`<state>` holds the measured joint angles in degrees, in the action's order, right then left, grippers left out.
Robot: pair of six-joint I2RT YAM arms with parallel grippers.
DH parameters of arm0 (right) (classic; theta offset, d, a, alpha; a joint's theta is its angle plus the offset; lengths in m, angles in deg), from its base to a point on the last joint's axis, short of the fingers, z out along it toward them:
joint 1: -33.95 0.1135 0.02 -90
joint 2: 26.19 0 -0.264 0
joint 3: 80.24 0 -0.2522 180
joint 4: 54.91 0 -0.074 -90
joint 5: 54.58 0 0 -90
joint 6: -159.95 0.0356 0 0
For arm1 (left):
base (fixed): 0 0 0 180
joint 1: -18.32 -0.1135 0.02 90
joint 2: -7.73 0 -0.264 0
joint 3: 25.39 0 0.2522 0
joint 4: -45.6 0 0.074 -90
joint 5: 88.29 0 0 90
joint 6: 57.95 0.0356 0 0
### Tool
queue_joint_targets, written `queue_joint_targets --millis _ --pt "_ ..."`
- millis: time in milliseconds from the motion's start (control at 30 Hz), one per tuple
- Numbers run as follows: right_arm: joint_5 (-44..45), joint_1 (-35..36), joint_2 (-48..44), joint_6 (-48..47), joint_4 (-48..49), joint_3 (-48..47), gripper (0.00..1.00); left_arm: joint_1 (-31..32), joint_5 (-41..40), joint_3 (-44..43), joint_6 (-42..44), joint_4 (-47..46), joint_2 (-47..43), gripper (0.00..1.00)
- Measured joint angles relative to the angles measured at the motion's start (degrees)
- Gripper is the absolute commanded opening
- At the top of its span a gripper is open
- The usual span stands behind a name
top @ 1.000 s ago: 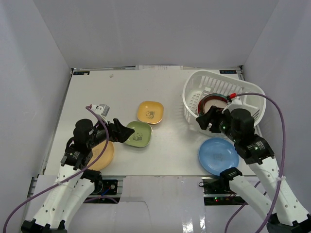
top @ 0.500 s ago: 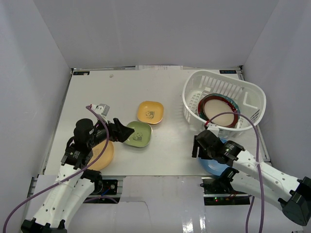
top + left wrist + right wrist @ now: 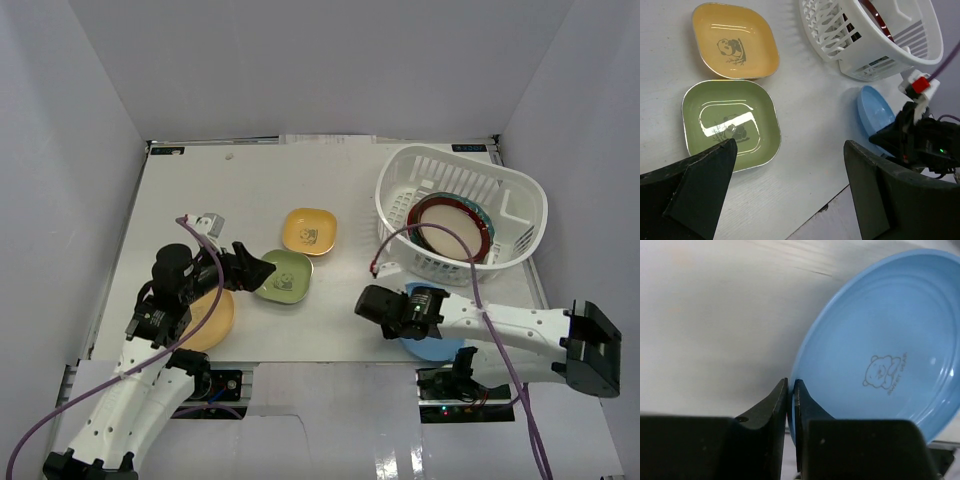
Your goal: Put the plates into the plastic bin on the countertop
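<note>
Next, the round orange plate by the left arm should go into the white plastic bin; only after that will the left gripper close on the green square plate's rim (image 3: 258,289) (image 3: 687,147), on the side farthest from the bin.
My right gripper (image 3: 791,389) is shut on the left rim of the blue plate (image 3: 875,340), low over the countertop (image 3: 340,300); in the top view the right gripper (image 3: 400,315) and forearm cover most of the blue plate (image 3: 437,349). The white plastic bin (image 3: 395,175) at the back right holds a dark-red rimmed plate (image 3: 455,225) on others. My left gripper (image 3: 790,145) hangs open by the green square plate (image 3: 730,122), touching nothing. A yellow square plate (image 3: 308,230) lies behind the green one. A yellow round plate (image 3: 212,322) lies under my left arm.
White walls close in the countertop on three sides. The right arm's cable (image 3: 430,235) loops over the bin's front wall. The blue plate (image 3: 875,112) lies just in front of the bin (image 3: 875,35), near the table's front edge (image 3: 840,192).
My right arm has swung from the bin down to the blue plate and its jaws have shut on the plate's rim. The left arm has not moved.
</note>
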<state>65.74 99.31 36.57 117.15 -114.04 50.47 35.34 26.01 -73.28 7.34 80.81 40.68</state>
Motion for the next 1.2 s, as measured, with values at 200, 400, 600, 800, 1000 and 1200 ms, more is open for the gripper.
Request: queue_joint_targets --millis 200,400,600,800,1000,1200 --pt "0.7 16.8 13.1 -1.5 -4.4 -32.8 0.08 0.0 -3.6 -3.8 1.0 1.9 0.7 0.98" --pt "11.9 19.6 15.4 -6.3 -8.8 -55.6 0.08 0.0 -7.7 -5.5 2.4 2.4 -1.2 0.98" --pt "17.2 -1.1 7.4 -19.5 -5.1 -51.9 0.08 0.0 -9.0 -2.8 2.4 3.1 -2.6 0.98" --pt "8.5 -34.1 2.6 -33.0 7.6 -35.1 0.08 0.2 -8.8 -2.1 2.6 3.4 -2.3 0.98" --pt "-5.3 -47.7 9.2 -39.1 15.1 -31.6 0.09 0.4 -8.5 -1.9 2.7 3.4 -2.3 0.98" --pt "-14.2 -50.1 13.7 -40.9 19.4 -30.1 0.46 0.4 -8.3 -1.9 2.7 3.4 -2.3 0.98"
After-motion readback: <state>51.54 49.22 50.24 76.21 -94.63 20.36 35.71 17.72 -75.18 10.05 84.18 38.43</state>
